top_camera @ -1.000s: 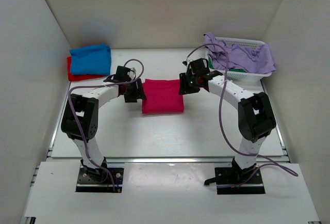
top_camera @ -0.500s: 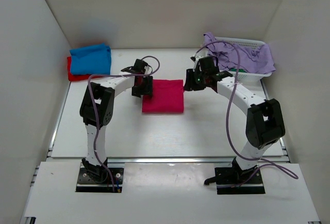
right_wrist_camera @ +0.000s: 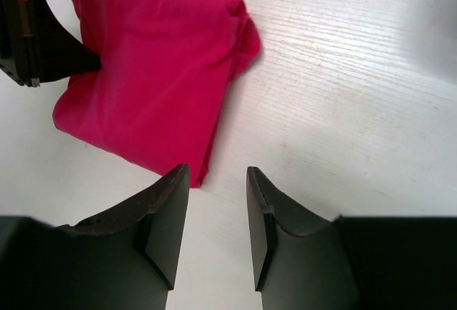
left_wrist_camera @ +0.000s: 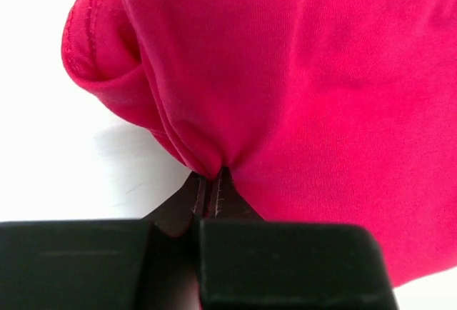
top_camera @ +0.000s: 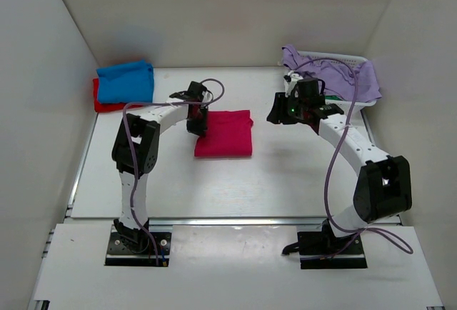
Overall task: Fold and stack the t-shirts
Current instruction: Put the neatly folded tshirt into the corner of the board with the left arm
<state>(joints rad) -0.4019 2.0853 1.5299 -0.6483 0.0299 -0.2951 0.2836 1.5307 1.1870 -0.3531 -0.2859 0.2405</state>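
Note:
The crimson-pink t-shirt, still folded in the middle of the table, will be let go by my left gripper on top of the folded blue t-shirt (top_camera: 126, 78) in the back corner.
A folded crimson-pink t-shirt (top_camera: 224, 133) lies in the middle of the table. My left gripper (top_camera: 199, 126) is at its left edge, shut on a pinch of the cloth (left_wrist_camera: 214, 163), which puckers toward the jaws. My right gripper (top_camera: 280, 116) hovers to the right of the shirt, open with nothing between its fingers; below it shows bare table and the shirt's (right_wrist_camera: 150, 88) near corner. A blue t-shirt (top_camera: 126, 81) lies folded on a red t-shirt (top_camera: 107, 101) at the back left.
A white slatted basket (top_camera: 341, 101) at the back right holds lilac cloth (top_camera: 328, 74) that spills over its rim. White walls close in the table on three sides.
My left gripper has closed on the pink shirt's left edge after moving in toward it. My right gripper has pulled away to the right, off the shirt. The shirt has shifted slightly.

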